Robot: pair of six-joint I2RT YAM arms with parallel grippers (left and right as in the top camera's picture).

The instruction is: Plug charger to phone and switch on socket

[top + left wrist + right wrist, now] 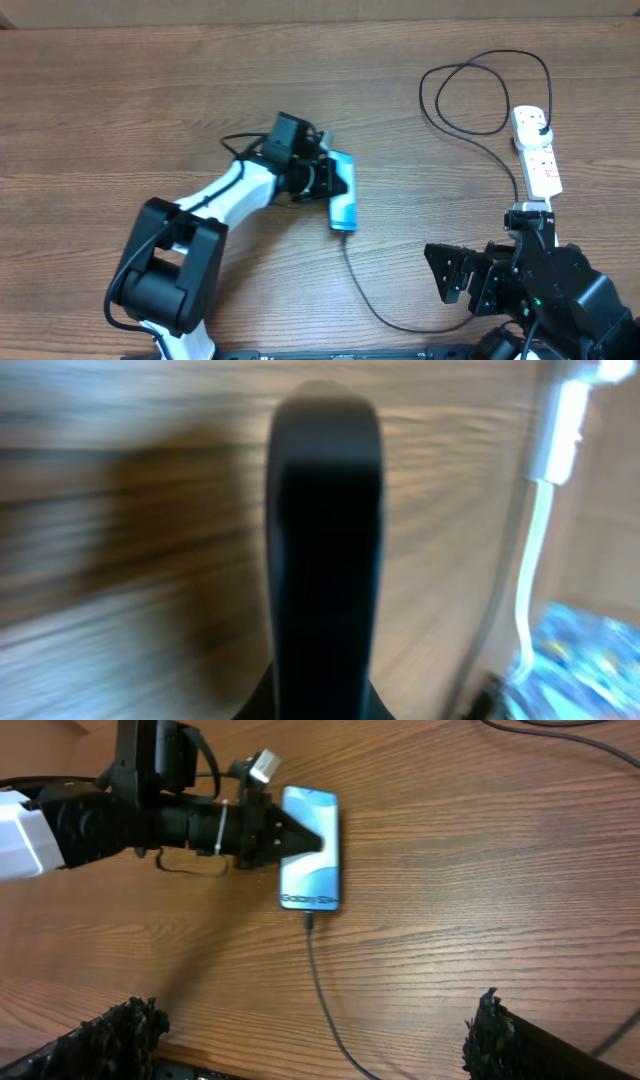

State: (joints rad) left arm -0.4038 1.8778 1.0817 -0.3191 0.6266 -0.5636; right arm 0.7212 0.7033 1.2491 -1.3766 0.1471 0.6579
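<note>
The robot's left gripper needs to set the phone down flat on the bare wood in the middle of the table (329, 195).
The phone (344, 198) is held just above mid-table, its light blue screen up, and also shows in the right wrist view (311, 845). The thin black charger cable (385, 310) runs from the phone's near end (308, 920), curves right and loops up to the white socket strip (538, 152) at the far right. My left gripper (326, 180) is shut on the phone, one of its pointed tips over the phone's screen. The left wrist view is blurred, showing the phone's dark edge (323, 550). My right gripper (462, 275) is open and empty near the front right, with the cable passing below it on the table.
The strip's thick white cord (532, 207) runs toward the right arm's base and shows blurred in the left wrist view (535, 550). A white charger plug (541, 128) sits in the strip's far outlet. The wooden table (120, 110) extends bare on the left.
</note>
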